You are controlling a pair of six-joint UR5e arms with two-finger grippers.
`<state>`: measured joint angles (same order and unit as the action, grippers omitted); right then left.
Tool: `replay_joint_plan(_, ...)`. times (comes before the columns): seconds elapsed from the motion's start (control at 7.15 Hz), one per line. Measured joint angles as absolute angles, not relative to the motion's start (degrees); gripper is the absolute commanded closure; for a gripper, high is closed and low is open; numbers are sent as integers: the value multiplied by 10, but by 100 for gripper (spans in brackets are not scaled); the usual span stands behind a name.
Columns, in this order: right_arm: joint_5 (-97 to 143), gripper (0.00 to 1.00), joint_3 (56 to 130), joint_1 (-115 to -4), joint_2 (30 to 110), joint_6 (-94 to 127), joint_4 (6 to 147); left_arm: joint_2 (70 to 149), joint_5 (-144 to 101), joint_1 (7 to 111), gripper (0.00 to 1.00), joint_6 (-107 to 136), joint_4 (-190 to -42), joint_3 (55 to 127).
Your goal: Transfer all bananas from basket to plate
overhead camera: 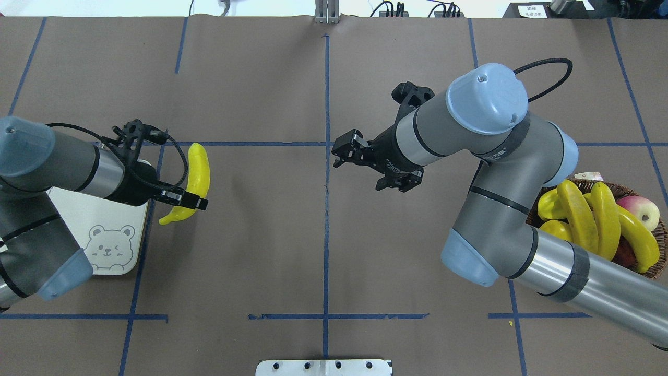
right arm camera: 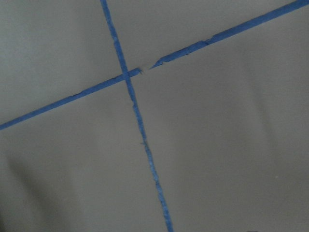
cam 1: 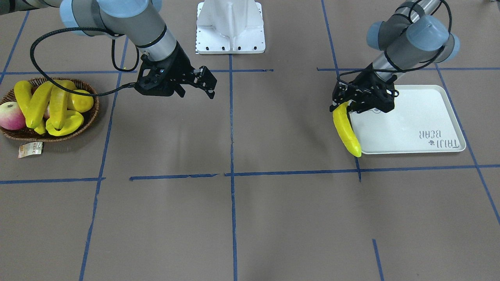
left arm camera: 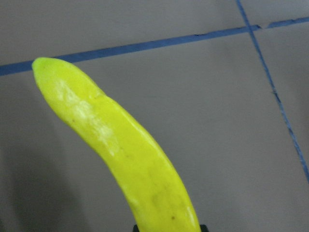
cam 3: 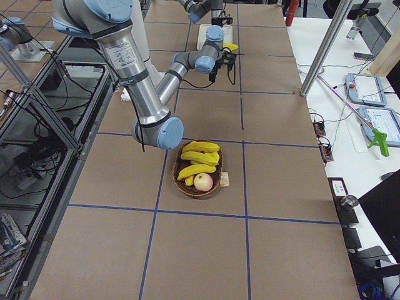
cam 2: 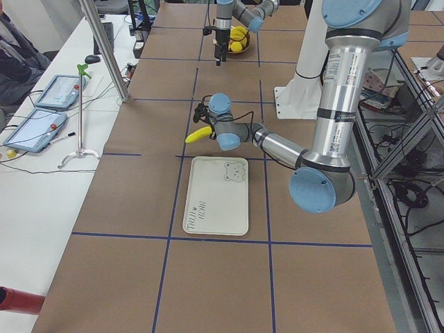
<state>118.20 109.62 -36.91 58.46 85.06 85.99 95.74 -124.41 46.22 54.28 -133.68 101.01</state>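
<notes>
The banana, held above the table beside the plate, will be let go by my left gripper on the cream bear plate, at the end (cam 1: 447,125) with the grey lettering.
My left gripper (overhead camera: 189,200) is shut on one end of a glossy yellow banana (overhead camera: 199,167), also in the front view (cam 1: 345,130) and the left wrist view (left arm camera: 125,159). It holds the banana above the table, just beside the inner edge of the cream bear plate (overhead camera: 112,230). The plate holds nothing in the front view (cam 1: 410,128). Three bananas (cam 1: 37,103) lie in the wicker basket (cam 1: 50,135) on my right side. My right gripper (overhead camera: 344,151) is open and empty above the table's middle, far from the basket.
The basket also holds a red-green apple (cam 1: 11,116), a yellow lemon (cam 1: 82,100) and a ridged starfruit (cam 1: 66,124). A paper tag (cam 1: 30,149) lies by it. Blue tape lines (right arm camera: 140,130) cross the brown table. The robot's white base (cam 1: 230,27) stands at the back.
</notes>
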Motion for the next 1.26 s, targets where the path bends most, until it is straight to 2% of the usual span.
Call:
replay_joint_plan(0.28,1182,0,1136,-379,601,782,942,904,-1243,529,100,477,-1274,1020)
replay_joint_plan(0.56,1182,0,1145,-380,610,767,955,837,-1239,598,100,398,-1229,1024)
replay_joint_plan(0.84,1181,0,1146,-379,611,765,957,786,-1188,617,100,379,-1222,1019)
replay_joint_plan(1.26,1178,0,1147,-377,611,765,957,773,-1166,615,98,410,-1282,990)
